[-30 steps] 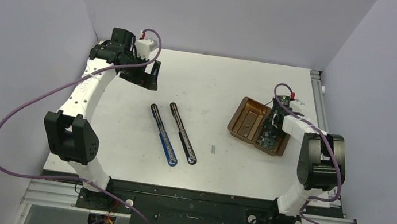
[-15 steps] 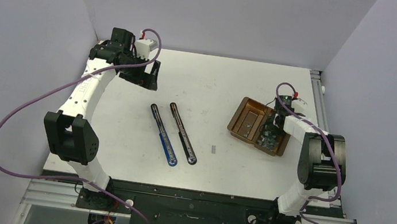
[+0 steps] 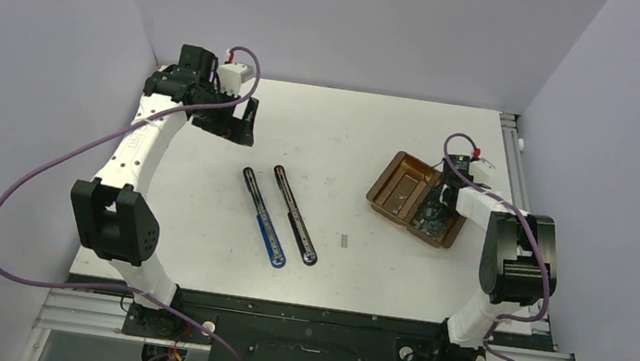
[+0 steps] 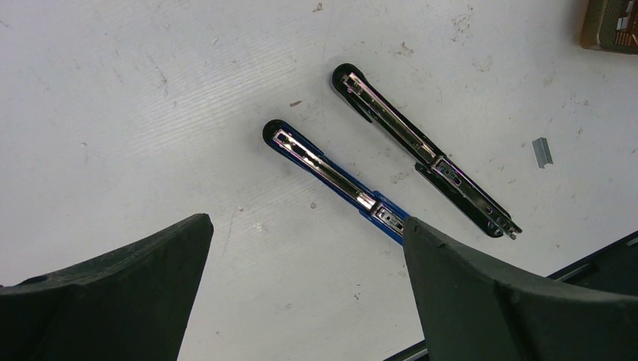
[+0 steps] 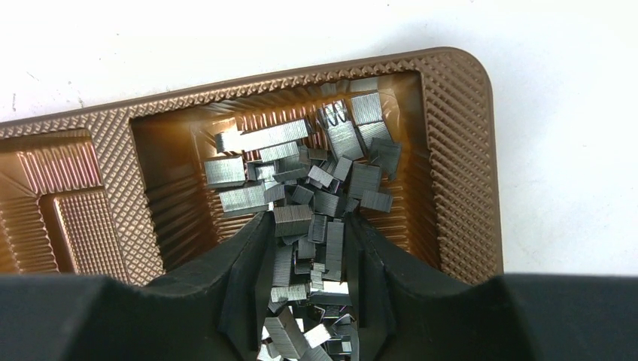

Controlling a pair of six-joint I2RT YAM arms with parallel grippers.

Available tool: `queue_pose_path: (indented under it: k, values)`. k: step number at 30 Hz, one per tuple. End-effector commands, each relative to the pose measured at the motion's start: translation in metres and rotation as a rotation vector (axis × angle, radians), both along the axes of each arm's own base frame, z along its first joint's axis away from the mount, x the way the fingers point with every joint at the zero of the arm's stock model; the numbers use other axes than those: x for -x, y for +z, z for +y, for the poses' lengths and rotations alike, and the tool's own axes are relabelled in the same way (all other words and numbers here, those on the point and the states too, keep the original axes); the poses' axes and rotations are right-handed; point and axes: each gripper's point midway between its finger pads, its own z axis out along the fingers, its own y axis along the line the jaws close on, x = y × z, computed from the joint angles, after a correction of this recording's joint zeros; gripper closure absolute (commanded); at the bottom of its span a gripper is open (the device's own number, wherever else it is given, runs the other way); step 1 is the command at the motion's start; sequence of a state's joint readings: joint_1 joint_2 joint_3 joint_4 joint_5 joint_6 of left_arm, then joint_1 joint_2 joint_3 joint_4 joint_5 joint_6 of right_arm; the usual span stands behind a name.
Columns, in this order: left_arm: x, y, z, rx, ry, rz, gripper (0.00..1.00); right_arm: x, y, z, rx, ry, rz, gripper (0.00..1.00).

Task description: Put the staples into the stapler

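My right gripper has several staple strips crowded at mixed angles between its open fingertips. I need to back off upward, bring the fingers closer together and reach for fewer strips in nearly the same part (image 5: 323, 186) of the heap.
Two staplers lie open and flat mid-table: a blue one (image 3: 263, 218) (image 4: 331, 174) and a black one (image 3: 294, 214) (image 4: 421, 150). The staples (image 5: 301, 180) are a heap of short silver-grey strips in the right compartment of a brown tray (image 3: 394, 190) (image 5: 459, 150). My right gripper (image 3: 436, 216) (image 5: 308, 222) is down in that heap, its jaws still partly open with a cluster of loose strips between them. My left gripper (image 3: 235, 125) (image 4: 307, 222) hangs wide open over the far left of the table, holding nothing. One loose strip (image 3: 345, 239) (image 4: 542, 151) lies on the table.
The tray's left compartment (image 5: 83, 218) holds no staples. Purple walls close in the table on the left, far and right sides. A metal rail (image 3: 512, 145) runs along the right edge. The arm bases stand at the near edge.
The right gripper's jaws have narrowed around the staples in the tray, and the tray has shifted slightly under it. The left arm has not moved.
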State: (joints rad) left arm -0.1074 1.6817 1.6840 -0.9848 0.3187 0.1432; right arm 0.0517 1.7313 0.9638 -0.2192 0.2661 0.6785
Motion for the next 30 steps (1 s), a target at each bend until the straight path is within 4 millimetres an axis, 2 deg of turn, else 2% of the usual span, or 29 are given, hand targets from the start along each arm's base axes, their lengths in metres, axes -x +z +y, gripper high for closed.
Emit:
queue_pose_path:
  k: [1,7,23,27,30]
  values:
    - [-0.003,0.028,0.002,0.014,-0.002,-0.078,0.04,0.009,-0.012,-0.003,-0.006,-0.021,0.027,0.69]
    - [-0.003,0.032,0.001,0.020,-0.003,-0.082,0.04,0.009,0.001,-0.002,-0.009,-0.011,-0.006,0.78]
    - [-0.003,0.035,0.001,0.024,-0.001,-0.089,0.04,0.015,0.045,0.009,-0.040,0.034,-0.092,0.78]
    - [-0.003,0.034,0.000,0.028,-0.004,-0.087,0.04,0.015,0.042,0.004,-0.016,0.019,-0.075,0.72]
    - [-0.003,0.033,-0.001,0.031,-0.005,-0.084,0.04,0.004,0.039,0.002,-0.004,0.011,-0.069,0.67]
